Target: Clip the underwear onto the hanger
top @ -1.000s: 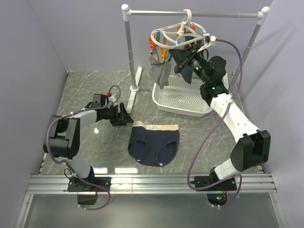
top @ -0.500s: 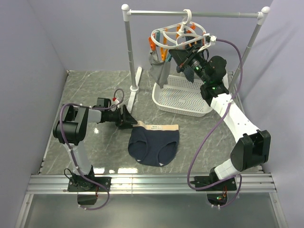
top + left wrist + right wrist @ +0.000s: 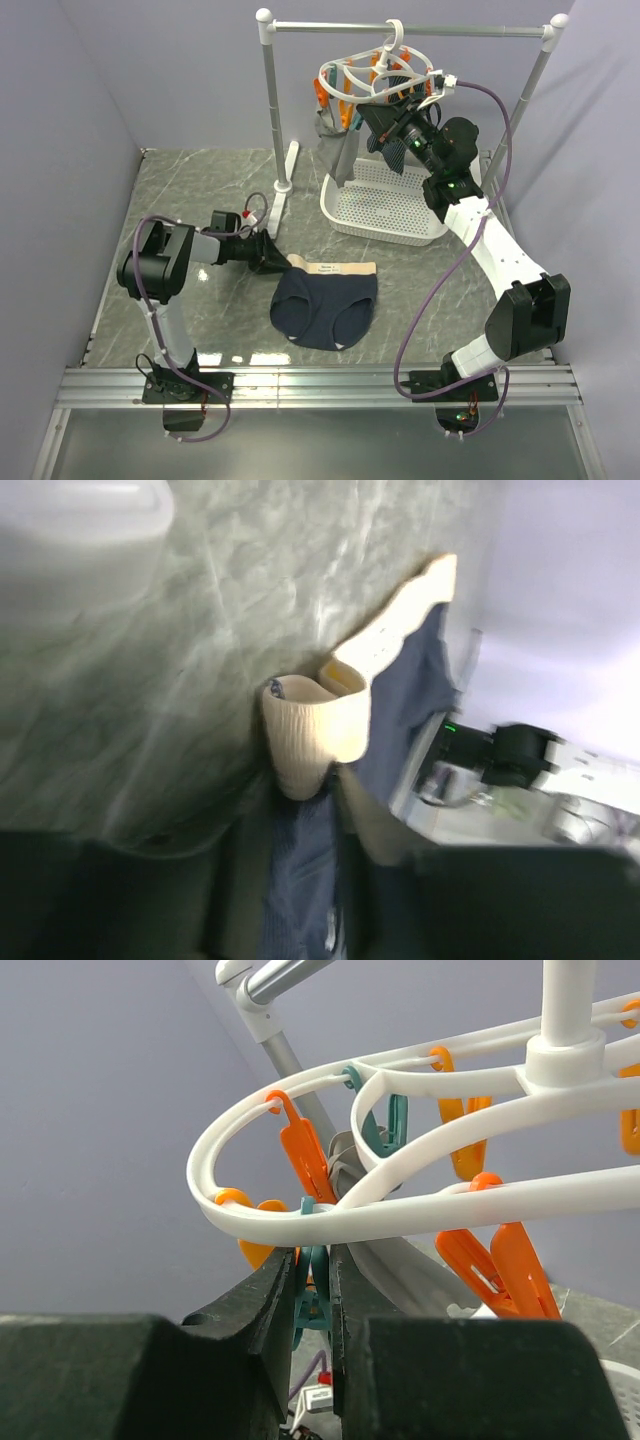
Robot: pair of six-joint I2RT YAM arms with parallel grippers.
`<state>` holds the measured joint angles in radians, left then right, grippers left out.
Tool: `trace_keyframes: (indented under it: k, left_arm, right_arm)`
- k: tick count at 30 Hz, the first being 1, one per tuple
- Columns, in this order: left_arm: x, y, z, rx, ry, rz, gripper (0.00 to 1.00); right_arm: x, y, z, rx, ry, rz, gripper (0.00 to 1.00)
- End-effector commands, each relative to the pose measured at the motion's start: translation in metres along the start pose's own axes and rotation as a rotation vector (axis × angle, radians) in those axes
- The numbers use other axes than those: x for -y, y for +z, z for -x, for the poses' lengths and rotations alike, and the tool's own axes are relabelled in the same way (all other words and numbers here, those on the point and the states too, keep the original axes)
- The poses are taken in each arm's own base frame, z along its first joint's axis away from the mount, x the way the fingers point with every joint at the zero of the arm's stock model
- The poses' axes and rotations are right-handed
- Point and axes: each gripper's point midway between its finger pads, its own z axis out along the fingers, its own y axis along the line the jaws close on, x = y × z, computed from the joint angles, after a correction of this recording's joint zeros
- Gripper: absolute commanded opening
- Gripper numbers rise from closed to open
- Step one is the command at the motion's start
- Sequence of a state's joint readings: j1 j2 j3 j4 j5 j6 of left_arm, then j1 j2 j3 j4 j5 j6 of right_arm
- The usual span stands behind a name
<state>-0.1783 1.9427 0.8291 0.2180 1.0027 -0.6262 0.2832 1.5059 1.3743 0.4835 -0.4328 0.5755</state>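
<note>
The robot's left gripper pinches the navy fabric below the curled waistband, so it should open, come from above and grab the waistband itself [image 3: 316, 730] before clipping.
The underwear [image 3: 325, 305], dark navy with a beige waistband, lies flat on the marble table in the top view. My left gripper [image 3: 280, 262] is low at its left waistband corner. In the left wrist view the waistband [image 3: 305, 735] curls up at the fingertips and navy fabric fills the narrow gap of the left gripper [image 3: 305, 795], which is shut on it. The white looped hanger [image 3: 375, 75] hangs from the rail. My right gripper [image 3: 318, 1260] reaches up under the hanger [image 3: 420, 1200], shut on a teal clothespin [image 3: 313, 1301].
A white perforated basket [image 3: 385, 228] stands under the hanger at the back right. The grey rail stand [image 3: 270, 100] rises behind the underwear, with its foot [image 3: 283, 185] on the table. Grey and dark cloths [image 3: 345, 150] dangle from orange clips.
My left gripper has slid right along the table to the waistband's left corner and narrowed onto it. The right arm and the hanger have not moved.
</note>
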Motion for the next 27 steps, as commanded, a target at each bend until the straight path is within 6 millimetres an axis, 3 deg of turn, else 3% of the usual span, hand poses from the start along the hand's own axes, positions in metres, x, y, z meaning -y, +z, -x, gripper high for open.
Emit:
trace_keyframes:
  k: [1, 3, 4, 7, 8, 9, 10, 11, 15, 18, 20, 22, 24, 27]
  left_arm:
    - [0.014, -0.012, 0.021, 0.113, 0.187, 0.07, 0.31]
    - [0.024, -0.017, 0.024, 0.134, 0.254, 0.106, 0.23]
    - [0.038, -0.022, 0.028, 0.155, 0.324, 0.104, 0.15]
    - [0.065, -0.025, 0.031, 0.176, 0.452, 0.128, 0.05]
    - [0.074, -0.017, 0.022, 0.155, 0.494, 0.132, 0.03]
    - [0.076, -0.014, 0.015, 0.134, 0.514, 0.151, 0.02]
    - [0.082, -0.013, 0.022, 0.165, 0.589, 0.201, 0.0]
    - [0.086, 0.0, 0.006, 0.118, 0.626, 0.227, 0.01]
    - [0.077, 0.023, -0.014, 0.055, 0.756, 0.398, 0.02]
    - [0.078, 0.032, -0.034, -0.01, 0.927, 0.44, 0.09]
    - [0.08, 0.04, -0.057, -0.074, 0.996, 0.414, 0.14]
    - [0.083, 0.043, -0.072, -0.114, 1.081, 0.39, 0.3]
    - [0.088, 0.043, -0.075, -0.104, 1.081, 0.374, 0.45]
    - [0.089, 0.042, -0.066, -0.074, 1.069, 0.401, 0.55]
  right_arm:
    - [-0.014, 0.001, 0.019, 0.028, -0.022, 0.045, 0.0]
    - [-0.015, 0.001, 0.017, 0.025, -0.019, 0.048, 0.0]
    - [-0.016, 0.0, 0.018, 0.026, -0.02, 0.051, 0.0]
    - [-0.016, 0.001, 0.018, 0.025, -0.022, 0.052, 0.0]
    - [-0.017, 0.001, 0.018, 0.024, -0.021, 0.055, 0.0]
    - [-0.017, 0.0, 0.019, 0.024, -0.021, 0.055, 0.0]
    - [-0.017, 0.001, 0.018, 0.025, -0.022, 0.055, 0.0]
    - [-0.017, 0.001, 0.019, 0.026, -0.023, 0.055, 0.0]
    - [-0.016, 0.001, 0.02, 0.027, -0.027, 0.052, 0.0]
    - [-0.017, 0.002, 0.021, 0.026, -0.035, 0.054, 0.0]
    - [-0.018, 0.001, 0.022, 0.027, -0.034, 0.055, 0.0]
    - [-0.018, 0.001, 0.021, 0.026, -0.031, 0.056, 0.0]
    - [-0.017, 0.002, 0.02, 0.025, -0.028, 0.055, 0.0]
    - [-0.018, 0.002, 0.019, 0.023, -0.027, 0.058, 0.0]
